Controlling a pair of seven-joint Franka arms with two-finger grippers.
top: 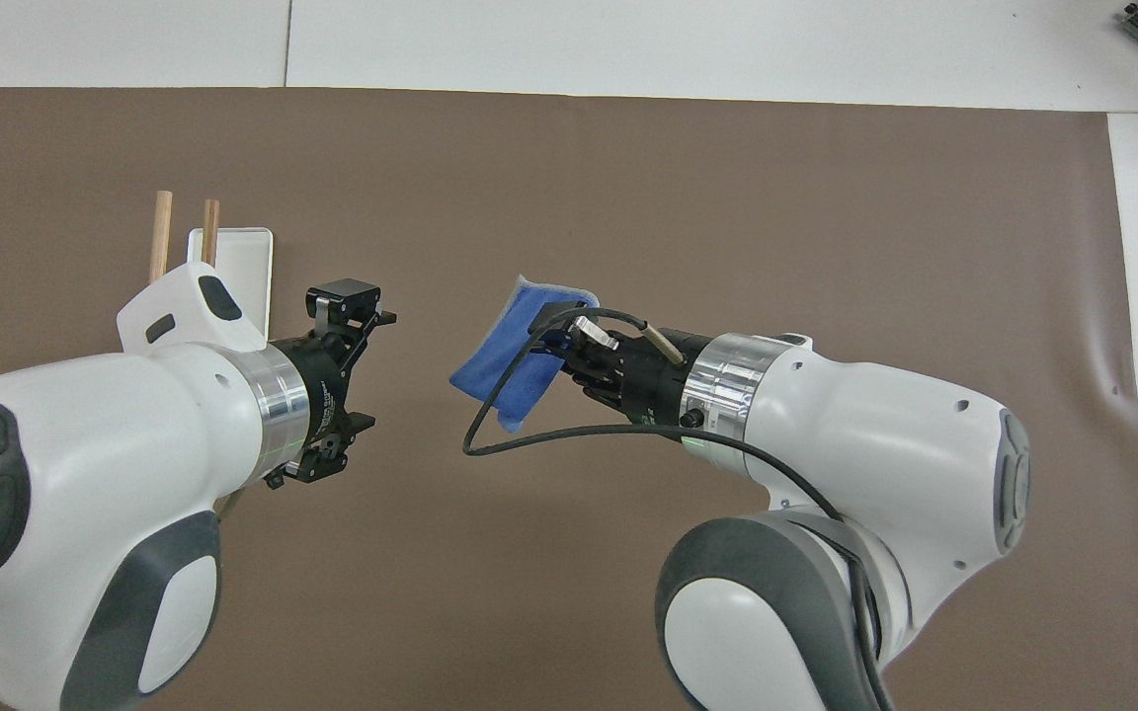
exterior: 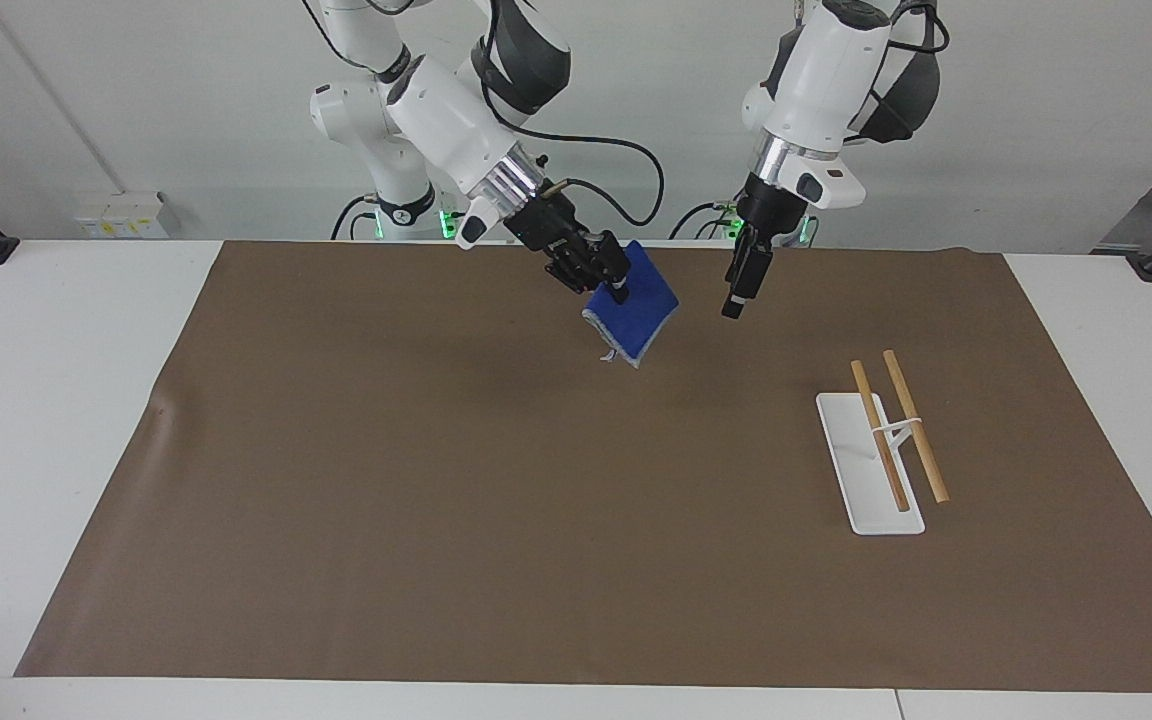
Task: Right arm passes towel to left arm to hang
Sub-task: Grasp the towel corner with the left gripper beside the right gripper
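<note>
The robot's left gripper should next move to the loose edge [top: 477,361] of the blue towel, across from where the right gripper holds it, and close there.
The blue towel [exterior: 642,312] [top: 509,367] hangs in the air over the brown mat's middle, near the robots' edge. My right gripper [exterior: 616,290] [top: 551,341] is shut on its upper part, and the arm reaches in slantwise with a black cable looping off its wrist. Beside the towel, toward the left arm's end of the table, my left gripper [exterior: 733,305] [top: 365,308] hangs open and points down. It holds nothing, and a clear gap separates it from the cloth.
A white rack base [exterior: 863,470] [top: 244,255] with two wooden rods [exterior: 904,425] [top: 162,232] stands on the brown mat [exterior: 436,480] toward the left arm's end. White table shows around the mat.
</note>
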